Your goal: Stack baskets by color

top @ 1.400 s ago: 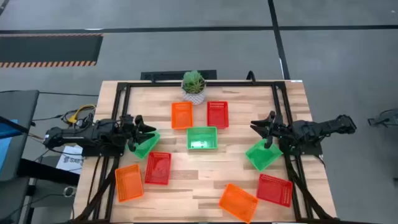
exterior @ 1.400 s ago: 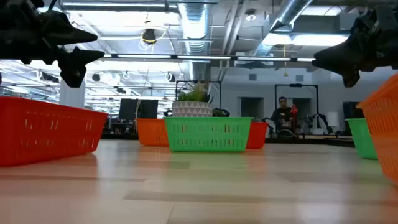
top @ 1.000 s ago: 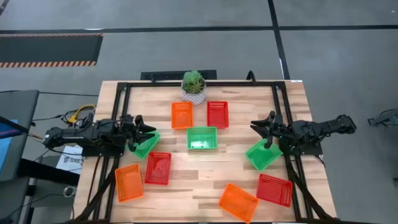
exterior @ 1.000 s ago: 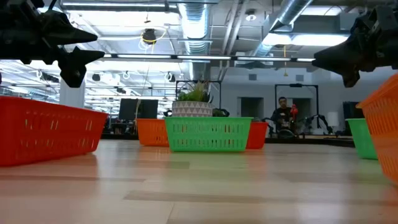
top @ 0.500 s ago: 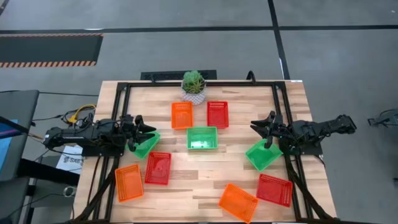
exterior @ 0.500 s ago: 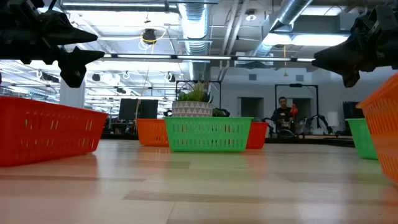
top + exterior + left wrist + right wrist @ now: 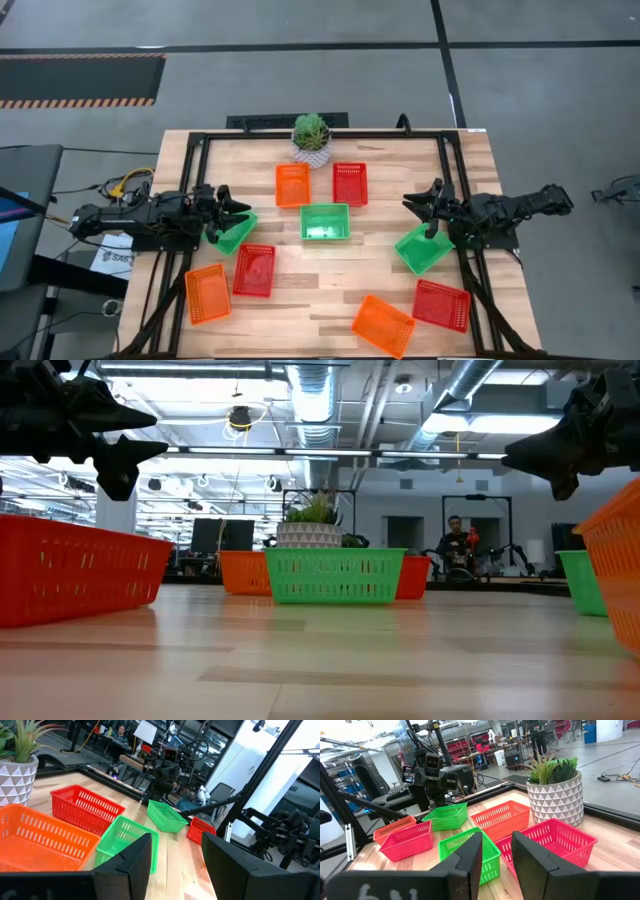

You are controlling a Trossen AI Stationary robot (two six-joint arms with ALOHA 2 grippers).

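The robot's left gripper needs to next move to the red basket nearest it and close on the basket's long edge [image 7: 272, 270] facing the middle of the table.
Several mesh baskets rest flat on their bases on the wooden table [image 7: 330, 285], three of each colour. Orange ones [image 7: 292, 185] [image 7: 208, 293] [image 7: 383, 325], red ones [image 7: 350, 184] [image 7: 254, 270] [image 7: 441, 305] and green ones [image 7: 325, 222] [image 7: 238, 234] [image 7: 422, 249] lie singly, none inside another. My left gripper [image 7: 228, 208] hovers level above the left green basket, open and holding nothing [image 7: 177, 862]. My right gripper [image 7: 420, 204] hovers level above the right green basket's far corner, open with nothing between its fingers [image 7: 497, 852].
A green plant in a white patterned pot [image 7: 312, 139] stands at the table's far edge, just behind the orange and red baskets. A black frame [image 7: 200, 160] runs around the table. Bare wood lies in the middle, between the centre green basket and the near orange one.
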